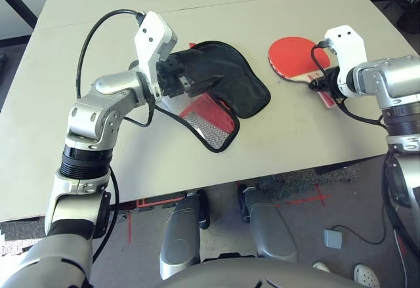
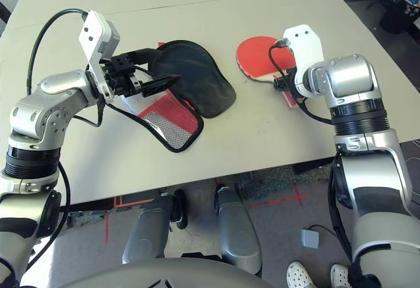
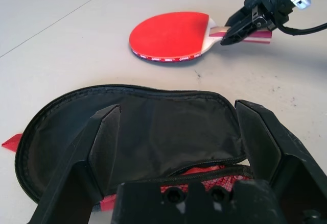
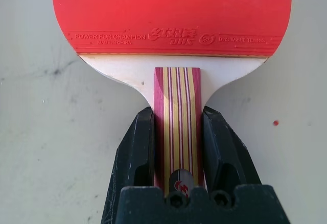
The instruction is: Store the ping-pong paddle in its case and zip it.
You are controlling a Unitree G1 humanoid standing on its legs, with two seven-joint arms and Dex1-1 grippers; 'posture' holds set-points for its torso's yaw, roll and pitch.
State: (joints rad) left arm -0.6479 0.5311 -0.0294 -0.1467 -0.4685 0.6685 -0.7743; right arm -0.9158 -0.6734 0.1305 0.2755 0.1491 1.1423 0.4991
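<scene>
My right gripper will let go of the ping-pong paddle on the spread-out black-lined flap of the case [image 1: 226,73]. The paddle is still held above the table, off to the side of the case.
The ping-pong paddle [image 4: 173,9] is held just above the table at the right, red face up, striped handle toward me. My right gripper [image 4: 178,110] is shut on that handle, one finger pressed against each side. The case [image 1: 230,84] lies unzipped at the table's middle, its black-lined flap spread out and its red side with the mesh pocket [image 1: 210,117] toward the front edge. My left gripper [image 3: 176,109] hovers open at the case's left end, fingers spread wide over the black lining with nothing between them.
The grey table [image 1: 197,12] has bare room behind and to the left of the case. Off its front edge the floor shows red tape marks, a small grey box [image 1: 333,238] on a cable and a person's shoes [image 1: 367,275].
</scene>
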